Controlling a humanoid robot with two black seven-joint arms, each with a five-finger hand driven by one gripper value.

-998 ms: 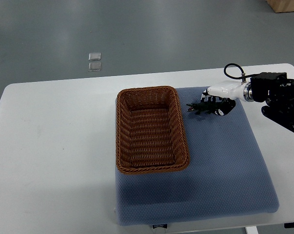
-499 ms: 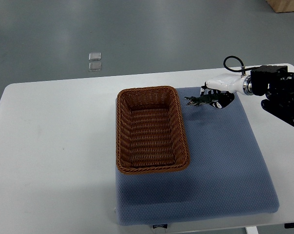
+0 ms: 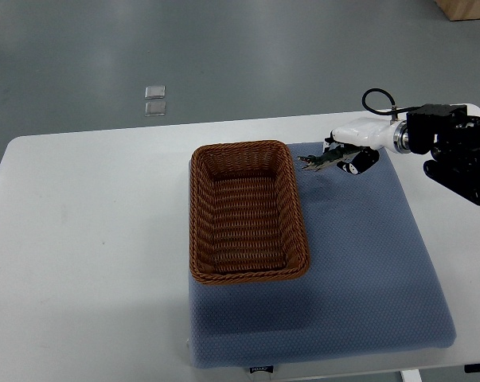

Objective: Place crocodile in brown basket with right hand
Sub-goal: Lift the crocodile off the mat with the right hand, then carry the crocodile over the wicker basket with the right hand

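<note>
My right gripper will release the crocodile inside the far end of the brown basket (image 3: 227, 169). The crocodile is still down on the blue mat, so it needs to be lifted first.
A small dark green crocodile (image 3: 317, 161) is in my right hand (image 3: 343, 157), still down on the blue mat (image 3: 359, 263). The hand's fingers are curled around the toy's rear half, and its head points left toward the basket. The brown wicker basket (image 3: 247, 211) stands on the mat's left part, long side running away from me, with nothing inside it. The crocodile is just right of the basket's far right corner. My right arm (image 3: 454, 155) comes in from the right edge. The left arm does not show.
The mat lies on a white table (image 3: 88, 239). Two small clear squares (image 3: 154, 101) lie on the grey floor beyond the table's far edge. A wooden box corner (image 3: 466, 8) shows at the top right.
My right hand has closed around the crocodile, near the basket's far right corner, but has not yet lifted it off the mat.
</note>
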